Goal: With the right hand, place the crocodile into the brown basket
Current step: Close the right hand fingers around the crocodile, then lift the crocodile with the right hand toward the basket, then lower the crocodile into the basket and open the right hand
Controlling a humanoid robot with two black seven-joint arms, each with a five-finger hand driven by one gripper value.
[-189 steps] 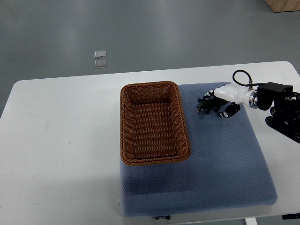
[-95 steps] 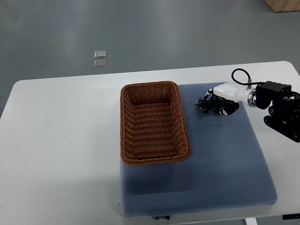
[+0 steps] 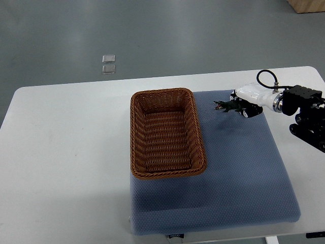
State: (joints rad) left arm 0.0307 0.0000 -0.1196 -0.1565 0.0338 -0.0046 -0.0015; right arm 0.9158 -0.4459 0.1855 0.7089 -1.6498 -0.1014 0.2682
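I will release the crocodile with my right gripper in the brown basket's far half (image 3: 144, 123), along its side beside the bare table.
A small dark green toy crocodile (image 3: 227, 107) hangs just above the blue mat, snout pointing left, held by my right hand (image 3: 242, 105). The hand is white with dark fingers curled around the toy's rear half. Its arm comes in from the right edge. A shadow of the toy lies on the mat below it. The brown wicker basket (image 3: 136, 133) stands to the left of the hand on the mat, with nothing inside. The left arm does not show.
The blue padded mat (image 3: 244, 173) covers the right half of the white table (image 3: 66, 152). Two small clear squares (image 3: 108, 64) lie on the grey floor beyond the table. A cardboard box corner (image 3: 307, 5) shows at the top right.
My right hand closed on the crocodile and lifted it off the mat, shifting slightly up and to the right. The basket stayed put.
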